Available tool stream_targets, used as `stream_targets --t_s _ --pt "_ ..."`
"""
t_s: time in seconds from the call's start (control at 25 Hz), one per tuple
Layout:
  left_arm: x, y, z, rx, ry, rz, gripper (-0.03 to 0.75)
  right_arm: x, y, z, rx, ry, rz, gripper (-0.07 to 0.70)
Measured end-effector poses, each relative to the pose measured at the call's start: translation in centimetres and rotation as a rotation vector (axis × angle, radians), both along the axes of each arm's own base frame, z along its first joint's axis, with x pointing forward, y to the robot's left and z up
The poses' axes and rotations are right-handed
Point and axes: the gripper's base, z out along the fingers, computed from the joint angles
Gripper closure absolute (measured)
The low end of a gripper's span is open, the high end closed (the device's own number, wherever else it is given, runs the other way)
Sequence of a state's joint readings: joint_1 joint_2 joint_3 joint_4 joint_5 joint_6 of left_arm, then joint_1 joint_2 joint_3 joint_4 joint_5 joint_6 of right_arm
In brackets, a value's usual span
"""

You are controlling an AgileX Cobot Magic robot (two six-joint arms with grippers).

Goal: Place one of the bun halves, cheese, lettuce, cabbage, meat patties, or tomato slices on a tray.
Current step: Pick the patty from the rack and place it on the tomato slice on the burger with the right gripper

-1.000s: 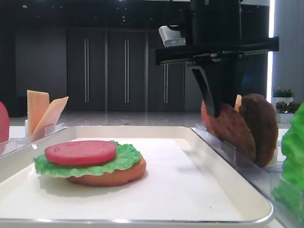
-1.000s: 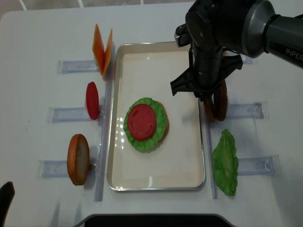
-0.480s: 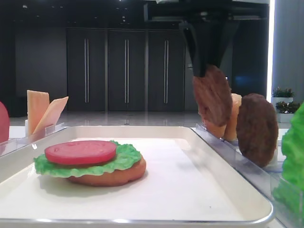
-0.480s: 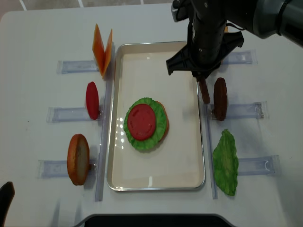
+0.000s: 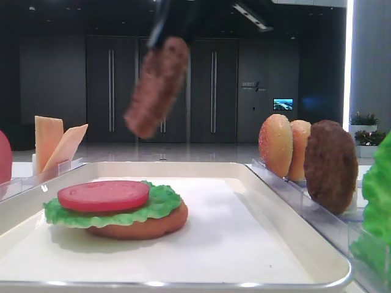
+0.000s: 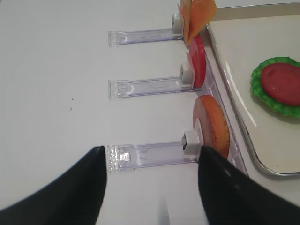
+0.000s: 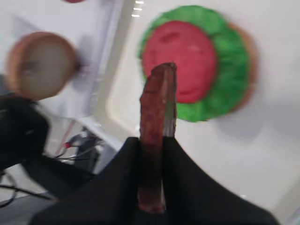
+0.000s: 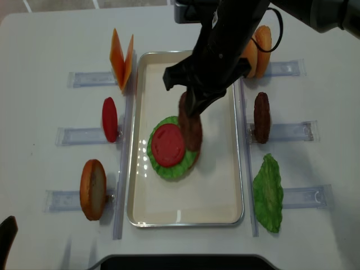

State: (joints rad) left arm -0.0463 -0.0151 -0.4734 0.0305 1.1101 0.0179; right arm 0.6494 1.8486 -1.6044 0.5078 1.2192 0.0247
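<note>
My right gripper is going to let go of the meat patty on the tomato slice [image 8: 170, 143] [image 7: 182, 62] that sits on top of the lettuce in the tray.
My right gripper [image 8: 195, 101] is shut on a reddish-brown meat patty [image 8: 191, 128], held on edge above the white tray [image 8: 185, 223]. The patty [image 5: 157, 85] hangs tilted over the stack of bun half, lettuce and tomato slice [image 8: 167, 145] lying in the tray. In the right wrist view the patty [image 7: 157, 108] stands pinched between the black fingers [image 7: 119, 187], with the tomato slice [image 7: 187, 56] beyond it. My left gripper [image 6: 152, 152] is open over a clear rack beside a bun half [image 6: 213, 124], holding nothing.
A second patty [image 8: 261, 115], bun halves [image 8: 256, 45] and a lettuce leaf [image 8: 268, 193] stand in racks right of the tray. Cheese slices [image 8: 121, 55], a tomato slice [image 8: 109, 119] and a bun half [image 8: 93, 189] stand in racks on its left.
The right gripper has lifted one patty out of the right rack and carried it left across the tray to above the stack. The left gripper has not moved.
</note>
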Motion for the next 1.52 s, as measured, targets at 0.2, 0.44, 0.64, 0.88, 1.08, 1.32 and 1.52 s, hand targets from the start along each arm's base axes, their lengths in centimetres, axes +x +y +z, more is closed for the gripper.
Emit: stream_targets --t_s 0.2,0.44,0.64,0.88,1.08,1.32,1.52 --pt "0.0 0.0 0.0 0.0 0.0 0.0 0.244 0.3 0.7 1.7 0.296 0.023 0.078 0.521" --pt "0.0 0.0 0.0 0.0 0.0 0.0 0.244 1.6 -0.2 0.5 0.345 -0.023 0.036 0.521" --pt "0.0 0.0 0.0 0.0 0.0 0.0 0.244 2.3 -0.8 -2.1 0.362 -0.015 0.004 0.521" --pt "0.0 0.0 0.0 0.0 0.0 0.0 0.244 2.3 0.1 -4.8 0.407 0.037 0.003 0.521" --pt "0.0 0.0 0.0 0.0 0.0 0.0 0.244 2.1 0.7 -6.6 0.391 0.031 -0.003 0.521" --pt "0.0 0.0 0.0 0.0 0.0 0.0 0.244 2.0 0.5 -7.7 0.373 0.012 -0.028 0.521" --pt "0.0 0.0 0.0 0.0 0.0 0.0 0.244 2.1 0.9 -9.5 0.354 0.048 -0.037 0.521"
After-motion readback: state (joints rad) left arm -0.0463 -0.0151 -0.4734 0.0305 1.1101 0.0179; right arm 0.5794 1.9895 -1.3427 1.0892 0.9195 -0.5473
